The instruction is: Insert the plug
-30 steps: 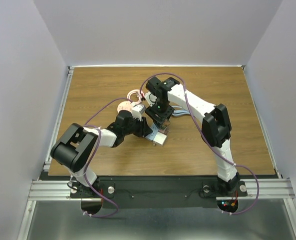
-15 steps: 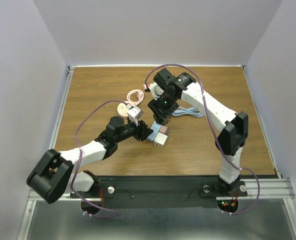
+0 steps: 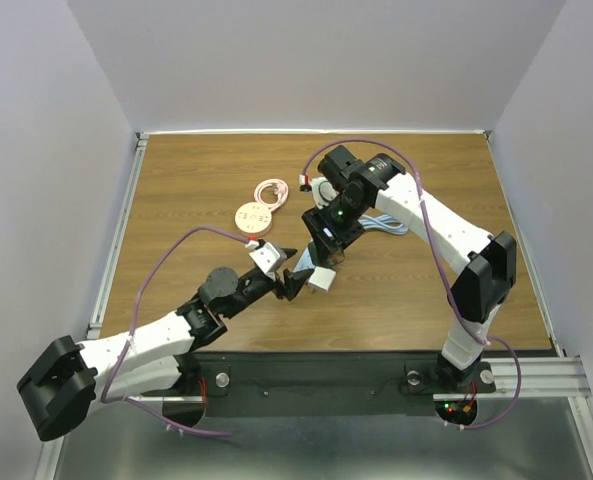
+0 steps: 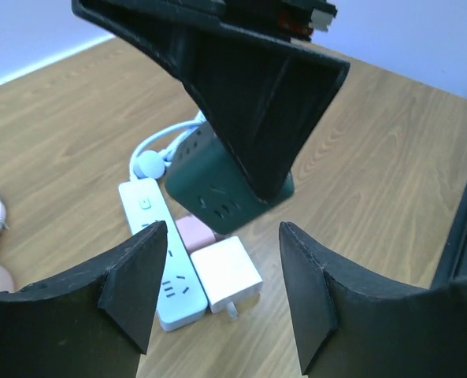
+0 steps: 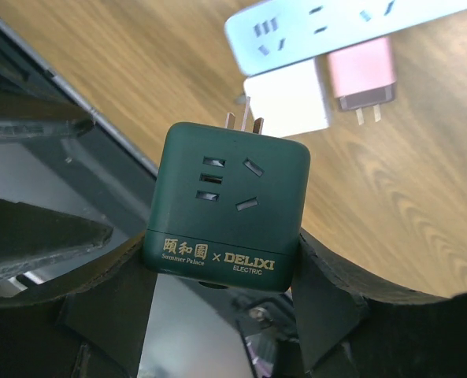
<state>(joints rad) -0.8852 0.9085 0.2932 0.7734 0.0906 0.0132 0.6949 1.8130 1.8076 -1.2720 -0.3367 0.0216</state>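
Note:
The dark green cube will pass from my right gripper to my left gripper above the wood beside the white plug (image 3: 351, 282) (image 5: 351, 165), where my right gripper will let it go.
The plug (image 4: 227, 273) is a white square adapter lying flat on the wood, prongs toward the near edge; it also shows in the right wrist view (image 5: 288, 98) and from above (image 3: 322, 279). My left gripper (image 4: 221, 232) (image 3: 294, 278) stands open just short of it, touching nothing. My right gripper (image 5: 221, 260) (image 3: 328, 240) is shut on a dark green cube socket (image 5: 227, 205) (image 4: 229, 185), held in the air above the plug with a socket face toward the left gripper.
A white power strip (image 4: 166, 260) lies beside the plug, a pink plug (image 4: 195, 232) against it. Its pale cable (image 3: 381, 222) trails right. A coiled pink cable (image 3: 271, 190) and its round power strip (image 3: 253, 217) lie further back left.
My left gripper has opened, let go of the white power strip and risen. The right gripper has shifted slightly right with the green cube.

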